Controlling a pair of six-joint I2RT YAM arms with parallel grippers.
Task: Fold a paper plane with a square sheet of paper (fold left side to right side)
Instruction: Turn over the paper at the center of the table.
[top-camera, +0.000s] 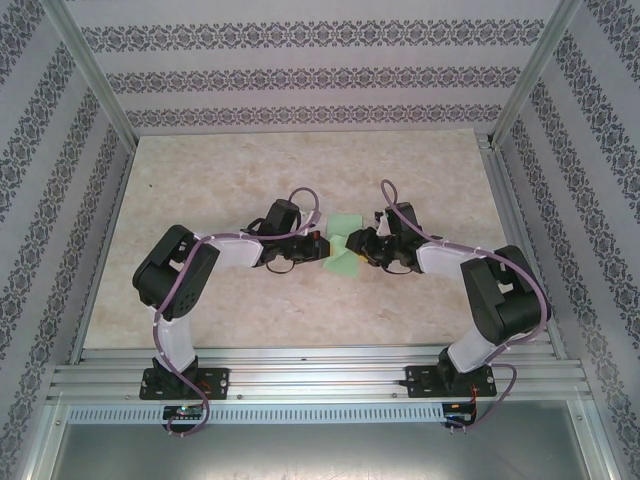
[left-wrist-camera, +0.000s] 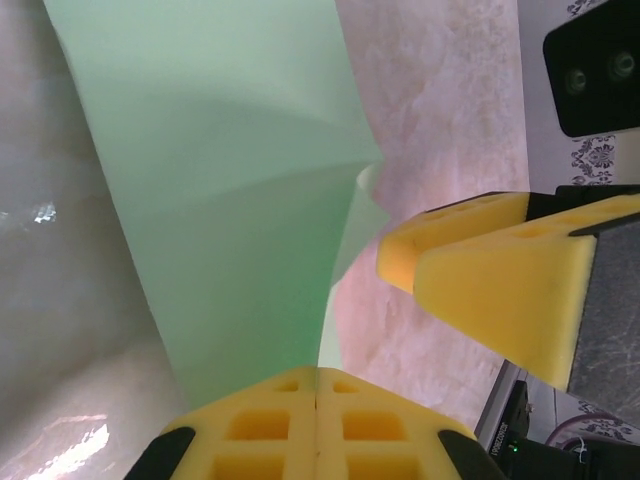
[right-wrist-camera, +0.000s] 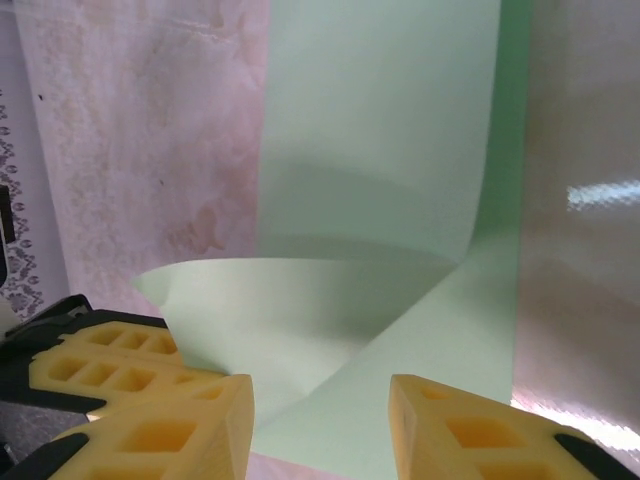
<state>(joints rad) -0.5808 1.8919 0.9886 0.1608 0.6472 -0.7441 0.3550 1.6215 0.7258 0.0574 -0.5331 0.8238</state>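
My right gripper needs to hold the sheet by the flap's slanting edge (right-wrist-camera: 335, 372) and lift it before laying it flat, because the flap slants and buckles across the sheet.
The square sheet of paper (top-camera: 343, 245) is light green and lies mid-table between both grippers. My left gripper (top-camera: 322, 250) is shut on the sheet's left edge, and in the left wrist view the sheet (left-wrist-camera: 220, 200) rises from the closed gripper (left-wrist-camera: 317, 385) and bends over to the right. My right gripper (top-camera: 361, 247) faces it from the right. Its yellow fingers (left-wrist-camera: 480, 290) stand just beyond the curled flap. In the right wrist view the right gripper (right-wrist-camera: 320, 425) is open and straddles the flat part of the sheet (right-wrist-camera: 380, 150), while the lifted flap (right-wrist-camera: 290, 310) arches toward it.
The tabletop (top-camera: 250, 170) is pale marble-patterned board. Patterned walls and aluminium posts (top-camera: 95, 75) enclose it on three sides. A slotted aluminium rail (top-camera: 320, 372) runs along the near edge, carrying both arm bases. Cables loop over both arms.
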